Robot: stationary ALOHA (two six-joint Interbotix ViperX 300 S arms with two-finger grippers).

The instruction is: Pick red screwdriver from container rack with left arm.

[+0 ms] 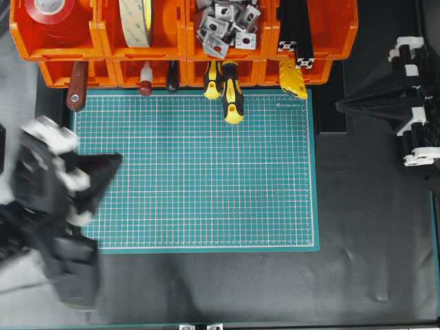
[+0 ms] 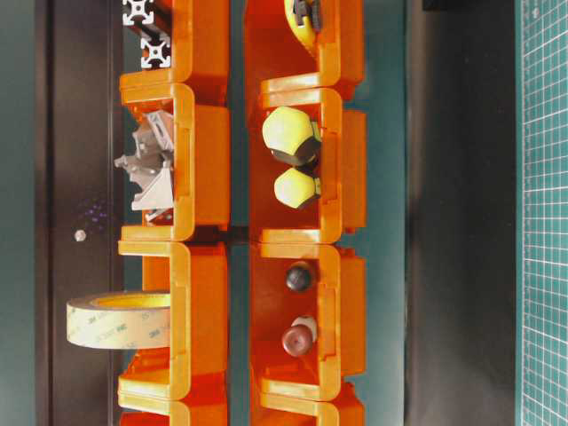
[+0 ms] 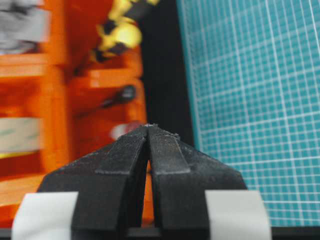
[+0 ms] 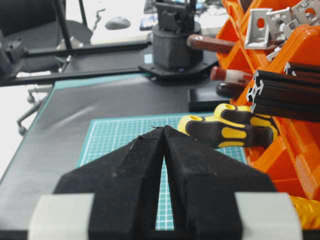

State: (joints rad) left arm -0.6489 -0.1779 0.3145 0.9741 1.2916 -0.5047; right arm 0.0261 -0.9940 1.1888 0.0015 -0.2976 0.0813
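The red screwdriver's dark red cap [image 1: 146,89] [image 3: 134,125], beside the black-handled tool, should be where my left gripper goes next and closes.
The red screwdriver [image 1: 145,80] lies in a lower bin of the orange container rack [image 1: 180,42], its dark red cap pointing out over the mat edge. It also shows in the table-level view [image 2: 298,338] and the right wrist view [image 4: 229,75], and as a pale blur in the left wrist view [image 3: 124,130] just beyond the fingertips. My left gripper [image 1: 117,160] is shut and empty over the mat's left side, well below the rack and blurred; the left wrist view [image 3: 149,126] shows its jaws together. My right gripper [image 1: 339,105] is shut and empty at the far right [image 4: 164,128].
Two yellow-and-black screwdrivers [image 1: 228,91] stick out of the neighbouring bin. A black-handled tool [image 1: 172,77] lies beside the red one, and a dark red flat handle [image 1: 76,86] further left. Upper bins hold tape rolls [image 1: 137,20] and metal brackets [image 1: 227,24]. The green cutting mat [image 1: 199,172] covers the table centre.
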